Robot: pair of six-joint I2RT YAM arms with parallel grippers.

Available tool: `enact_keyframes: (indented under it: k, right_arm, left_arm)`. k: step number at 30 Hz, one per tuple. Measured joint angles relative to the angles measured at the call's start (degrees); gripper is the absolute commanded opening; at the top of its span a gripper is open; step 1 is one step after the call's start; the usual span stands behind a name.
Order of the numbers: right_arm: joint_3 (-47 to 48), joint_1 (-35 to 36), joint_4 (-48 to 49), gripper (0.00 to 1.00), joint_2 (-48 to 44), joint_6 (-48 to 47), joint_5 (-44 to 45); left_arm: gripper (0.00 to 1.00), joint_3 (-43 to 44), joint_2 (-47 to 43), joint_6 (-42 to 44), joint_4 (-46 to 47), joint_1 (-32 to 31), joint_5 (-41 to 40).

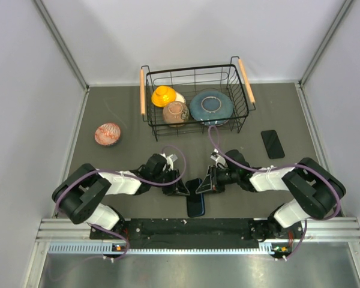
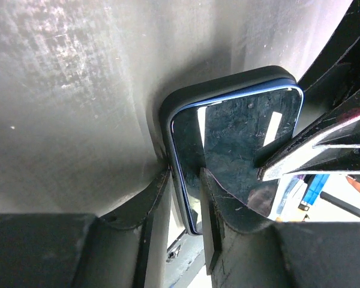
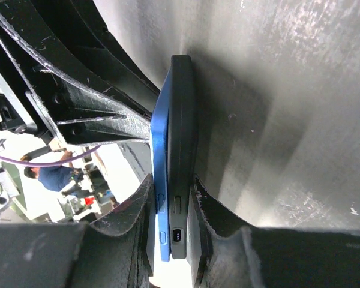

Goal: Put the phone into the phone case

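The phone's blue edge sticks out, so my right gripper will open and then pinch again along the case's black side (image 1: 203, 203).
The blue-edged phone (image 1: 195, 204) lies against the black phone case near the front edge of the table, between both arms. In the left wrist view the glossy phone lies on the case, not yet pressed into its rim (image 2: 228, 81). My left gripper (image 2: 185, 177) (image 1: 181, 191) is shut across one edge, one finger on the screen and one under the case. In the right wrist view the blue phone (image 3: 159, 150) and the black case (image 3: 181, 120) show edge-on, pressed together between the fingers of my right gripper (image 3: 173, 183) (image 1: 205, 186).
A black wire basket (image 1: 195, 73) at the back holds an orange bowl, a brown bowl and a blue plate. A pink patterned bowl (image 1: 108, 134) sits at the left. A flat black rectangle (image 1: 272, 144) lies at the right. The metal rail (image 1: 198, 231) runs along the near edge.
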Motion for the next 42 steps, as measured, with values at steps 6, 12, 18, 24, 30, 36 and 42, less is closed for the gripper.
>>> enact_keyframes:
  k: [6, 12, 18, 24, 30, 36, 42]
  right_arm:
    - [2.6, -0.02, -6.38, 0.36, -0.98, -3.13, 0.33]
    - [2.69, 0.0, -6.99, 0.4, -2.89, -3.72, 0.15]
    - [2.51, 0.0, -6.99, 0.36, -3.67, -3.61, 0.17]
    - [2.49, -0.02, -6.47, 0.13, -3.67, -3.23, 0.02]
    - [2.08, -0.31, -6.4, 0.0, -3.67, -3.41, 0.33]
    - [2.47, -0.31, -8.2, 0.22, -3.8, -4.9, 1.01]
    - [3.04, -0.26, -9.9, 0.29, -4.83, -6.01, 1.33]
  left_arm:
    - [0.32, 0.92, 0.92, -0.02, -0.5, 0.04, 0.83]
    - [0.32, 1.44, 1.66, -0.17, -0.42, -0.26, 0.96]
    - [0.35, 1.44, 1.68, -0.52, -0.42, -0.28, 0.98]
    - [0.37, 1.44, 1.66, -0.9, -0.5, -0.31, 1.62]
    - [0.39, 1.44, 1.66, -0.94, -0.52, -0.37, 1.81]
    - [0.4, 1.44, 1.62, -1.01, -0.39, -0.52, 1.84]
    - [0.4, 1.46, 1.57, -1.01, -0.35, -0.9, 1.77]
